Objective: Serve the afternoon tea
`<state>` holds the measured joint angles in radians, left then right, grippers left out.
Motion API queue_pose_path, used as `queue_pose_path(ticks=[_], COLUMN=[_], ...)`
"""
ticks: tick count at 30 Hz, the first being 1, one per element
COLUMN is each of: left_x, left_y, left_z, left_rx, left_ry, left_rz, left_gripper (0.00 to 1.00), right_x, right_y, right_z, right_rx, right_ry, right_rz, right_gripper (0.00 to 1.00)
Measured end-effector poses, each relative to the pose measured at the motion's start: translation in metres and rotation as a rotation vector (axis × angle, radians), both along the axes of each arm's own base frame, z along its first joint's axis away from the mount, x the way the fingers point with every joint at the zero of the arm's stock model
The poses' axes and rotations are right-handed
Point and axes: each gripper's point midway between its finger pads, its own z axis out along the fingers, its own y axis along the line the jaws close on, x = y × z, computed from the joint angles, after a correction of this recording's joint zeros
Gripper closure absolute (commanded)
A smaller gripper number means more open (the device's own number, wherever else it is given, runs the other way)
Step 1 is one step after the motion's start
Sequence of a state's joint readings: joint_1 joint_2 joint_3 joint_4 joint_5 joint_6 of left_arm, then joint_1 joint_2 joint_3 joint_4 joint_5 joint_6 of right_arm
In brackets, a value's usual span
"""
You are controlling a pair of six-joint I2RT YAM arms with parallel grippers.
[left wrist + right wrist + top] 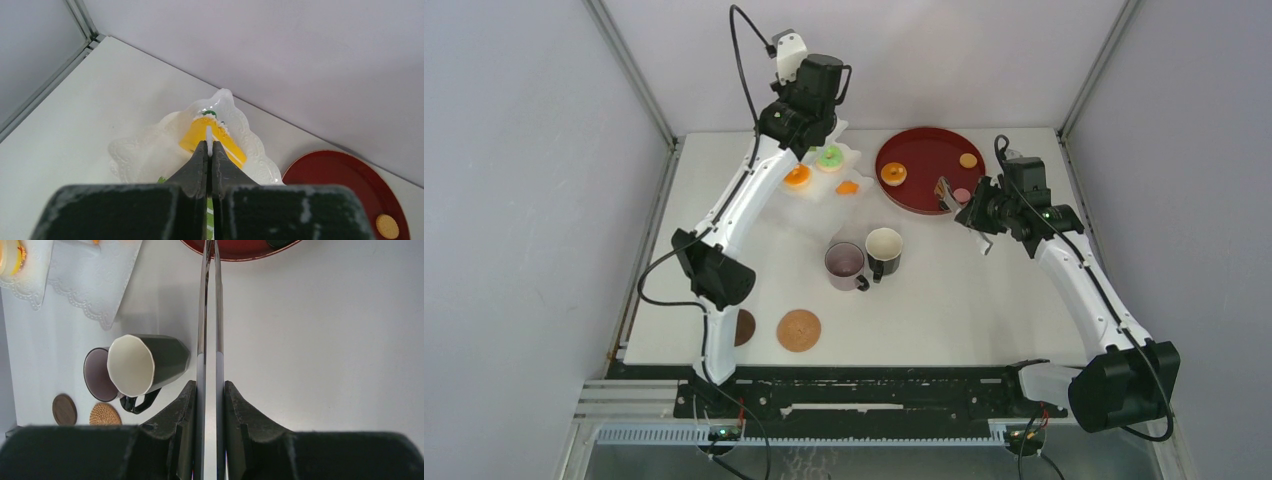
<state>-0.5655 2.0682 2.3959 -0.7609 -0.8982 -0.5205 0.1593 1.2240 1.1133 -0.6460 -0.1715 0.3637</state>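
The yellow pastry sits behind the stand's post, away from my tongs, so my left gripper will open, take the post from the side [209, 135] and turn the stand.
The white three-tier stand [856, 160] stands at the back of the table, carrying orange [797, 175] and green [829, 157] pastries. My left gripper [209, 145] is above it, shut on the stand's thin white centre post [209, 134], with a yellow pastry [200, 134] on the top tier [250, 150] just beyond. My right gripper [210, 385] is shut on the long metal tongs [210, 315], whose tips reach the dark red tray [240, 252]. The black mug [884, 250] and mauve mug [845, 263] stand together mid-table. Two brown coasters [799, 330] [744, 327] lie near the front.
The dark red round tray [929, 150] at the back right holds an orange pastry [893, 173], a round biscuit [968, 160] and a pink piece [961, 195]. The left arm [724, 230] spans from the front left to the stand. Grey walls enclose the table.
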Motion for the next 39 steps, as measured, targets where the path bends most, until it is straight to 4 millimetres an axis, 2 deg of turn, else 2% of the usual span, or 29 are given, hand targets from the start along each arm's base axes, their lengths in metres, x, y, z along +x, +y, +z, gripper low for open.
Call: queue_pose_path(ticks=[1, 3, 4, 6, 8, 12, 17, 22, 24, 27, 30, 32, 36, 39], left_x=[0.000, 0.002, 0.004, 0.007, 0.009, 0.012, 0.011, -0.007, -0.015, -0.021, -0.020, -0.019, -0.029, -0.038], left_y=[0.001, 0.001, -0.001, -0.004, -0.007, -0.013, -0.024, -0.026, -0.015, 0.014, 0.048, 0.057, 0.044, 0.034], left_z=[0.000, 0.000, 0.000, 0.004, 0.010, 0.020, 0.022, 0.032, 0.041, 0.050, 0.049, 0.042, 0.026, 0.027], left_rx=[0.000, -0.001, -0.005, -0.016, -0.033, -0.043, -0.018, -0.008, -0.023, -0.059, -0.086, -0.094, -0.107, -0.113], left_ry=[-0.004, -0.009, -0.016, -0.036, -0.060, -0.086, -0.059, -0.016, -0.008, -0.015, -0.019, -0.008, 0.026, 0.015], left_rz=[0.009, 0.015, 0.015, 0.011, 0.005, -0.029, -0.139, -0.337, -0.428, -0.526, -0.604, -0.670, -0.865, -1.004], left_gripper=[0.90, 0.62, 0.53, 0.40, 0.35, 0.17, 0.11, 0.07, 0.07, 0.08, 0.09, 0.09, 0.08, 0.09], right_x=[0.000, -0.001, -0.001, 0.000, 0.000, 0.000, 0.000, 0.000, 0.001, 0.001, 0.001, 0.001, 0.001, 0.001], right_y=[0.001, 0.002, 0.002, 0.003, 0.003, 0.004, 0.005, 0.007, 0.008, 0.009, 0.009, 0.009, 0.009, 0.009], right_z=[0.000, 0.000, 0.001, 0.001, 0.002, 0.002, 0.002, 0.004, 0.005, 0.005, 0.005, 0.005, 0.005, 0.005], right_rx=[0.002, 0.007, 0.010, 0.013, 0.014, 0.017, 0.023, 0.034, 0.037, 0.040, 0.042, 0.042, 0.042, 0.042], right_ry=[0.000, 0.001, 0.000, -0.002, -0.004, -0.003, -0.004, -0.010, -0.013, -0.015, -0.015, -0.015, -0.015, -0.015], right_rz=[0.002, 0.007, 0.009, 0.012, 0.013, 0.015, 0.019, 0.026, 0.029, 0.032, 0.034, 0.034, 0.034, 0.034], right_gripper=[0.94, 0.94, 0.94, 0.93, 0.93, 0.92, 0.92, 0.92, 0.92, 0.92, 0.92, 0.92, 0.92, 0.92])
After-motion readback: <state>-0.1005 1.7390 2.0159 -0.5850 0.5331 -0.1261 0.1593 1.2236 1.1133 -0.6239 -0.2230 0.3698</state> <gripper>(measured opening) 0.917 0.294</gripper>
